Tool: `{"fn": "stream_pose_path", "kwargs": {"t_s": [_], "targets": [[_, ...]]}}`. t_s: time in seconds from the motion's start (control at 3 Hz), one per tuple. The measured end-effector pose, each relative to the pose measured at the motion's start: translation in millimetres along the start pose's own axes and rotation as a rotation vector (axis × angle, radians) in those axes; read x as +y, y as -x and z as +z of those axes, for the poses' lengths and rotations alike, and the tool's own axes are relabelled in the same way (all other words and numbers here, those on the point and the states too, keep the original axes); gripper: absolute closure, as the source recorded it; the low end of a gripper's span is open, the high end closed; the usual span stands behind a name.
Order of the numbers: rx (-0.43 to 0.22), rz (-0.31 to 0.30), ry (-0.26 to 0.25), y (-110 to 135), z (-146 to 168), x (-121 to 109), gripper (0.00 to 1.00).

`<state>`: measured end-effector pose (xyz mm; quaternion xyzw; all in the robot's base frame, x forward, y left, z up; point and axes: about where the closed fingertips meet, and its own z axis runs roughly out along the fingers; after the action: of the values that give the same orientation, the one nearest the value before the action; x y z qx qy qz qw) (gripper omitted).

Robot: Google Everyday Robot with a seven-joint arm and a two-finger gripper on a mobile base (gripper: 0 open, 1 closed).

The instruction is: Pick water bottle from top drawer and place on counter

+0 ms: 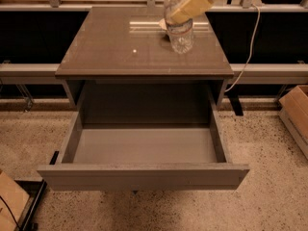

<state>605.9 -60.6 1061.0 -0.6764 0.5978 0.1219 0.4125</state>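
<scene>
Next, I need to lower the water bottle onto the brown counter top (pixel 172 44) before I release it. The bottle now hangs well above the counter top, so it's too early to let go.
My gripper (pixel 185 8) is at the top of the camera view, above the right rear part of the counter (pixel 120 47). It is shut on the water bottle (pixel 181 35), a clear plastic bottle held upright by its upper half. The bottle's base hangs well above the counter top. Its cap is to the left of my tan fingers (pixel 191 5). The top drawer (pixel 144 174) stands pulled out below the counter. Its light grey floor holds nothing.
A small white speck (pixel 134 51) lies on the counter. A pale dish is mostly hidden behind the bottle. A white cable (pixel 248 57) hangs at the right. Cardboard boxes sit at the right edge (pixel 296 109) and bottom left (pixel 9 201) on the terrazzo floor.
</scene>
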Motion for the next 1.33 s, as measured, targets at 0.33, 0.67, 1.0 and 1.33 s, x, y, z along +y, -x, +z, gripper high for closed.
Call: {"fn": "stream_pose_path", "kwargs": {"t_s": [0.33,0.67,1.0,1.33], "targets": [[-0.005,-0.006,-0.007,4,-2,-2,1.0],[0.021,0.023,-0.038,-8,8,0,1.0],[0.054,-0.008,-0.115,-28,43,-14,1.0],[0.079,-0.053,-0.214,-54,78,-41,1.0]]}}
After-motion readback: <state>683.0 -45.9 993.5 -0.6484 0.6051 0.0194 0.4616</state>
